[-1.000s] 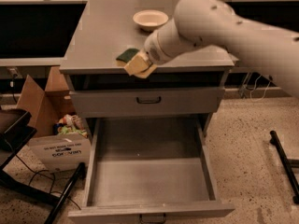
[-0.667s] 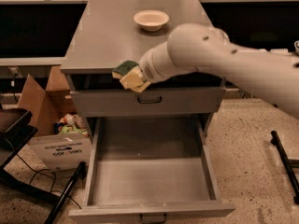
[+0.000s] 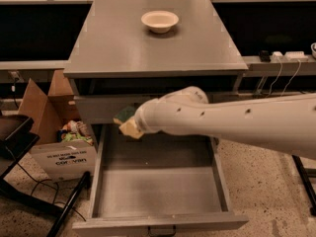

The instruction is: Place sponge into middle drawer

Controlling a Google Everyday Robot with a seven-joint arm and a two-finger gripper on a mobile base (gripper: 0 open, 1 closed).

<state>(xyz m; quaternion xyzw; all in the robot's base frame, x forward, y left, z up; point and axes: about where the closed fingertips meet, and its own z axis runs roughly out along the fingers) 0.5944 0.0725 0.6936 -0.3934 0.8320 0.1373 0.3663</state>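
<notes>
The robot's gripper needs to let go of the sponge on the grey tray [image 3: 126,189] near the front of the drawer, towards the cardboard box side.
The sponge [image 3: 127,122], yellow foam with a dark green scrub layer, is held at the end of my white arm. My gripper [image 3: 134,124] is shut on it, just above the back left part of the open middle drawer [image 3: 158,186]. The drawer is pulled far out and its grey tray is bare. The arm reaches in from the right and hides the drawer front one tier higher.
A cream bowl [image 3: 159,20] stands on the grey cabinet top [image 3: 148,48]. A cardboard box [image 3: 57,132] with clutter sits on the floor at the left, next to a dark chair base [image 3: 29,181]. Cables hang at the right.
My arm has swung down and to the left, carrying the sponge from the cabinet top's front edge to just above the open drawer.
</notes>
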